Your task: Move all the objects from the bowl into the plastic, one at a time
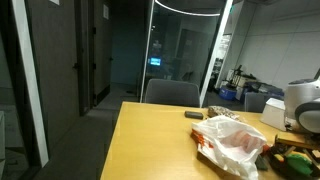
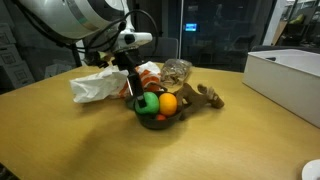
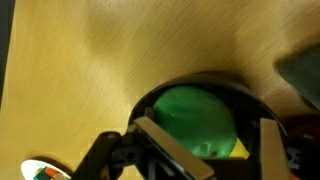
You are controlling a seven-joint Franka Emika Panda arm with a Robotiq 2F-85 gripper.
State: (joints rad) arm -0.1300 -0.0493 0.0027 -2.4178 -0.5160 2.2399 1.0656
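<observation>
Next, I let go of the green round object, which is still inside the dark bowl, with my gripper in the middle of the crumpled white plastic bag (image 1: 232, 142).
A dark bowl (image 2: 156, 119) sits on the wooden table and holds a green round object (image 2: 147, 101), an orange one (image 2: 168, 102) and something red. A crumpled white plastic bag (image 2: 100, 86) with orange print lies just beside it and also shows in an exterior view (image 1: 232, 140). My gripper (image 2: 130, 86) hangs over the bowl's edge next to the bag. In the wrist view the gripper (image 3: 204, 126) is closed on the green object (image 3: 195, 112) inside the bowl (image 3: 150, 95), its fingers on either side of it. A yellow bit shows under the green object.
A clear plastic container (image 2: 176, 70) and a brown object (image 2: 207, 97) lie behind and beside the bowl. A white box (image 2: 285, 72) stands at the table's side. A dark flat object (image 1: 195, 115) and a chair (image 1: 172, 92) are at the far table edge.
</observation>
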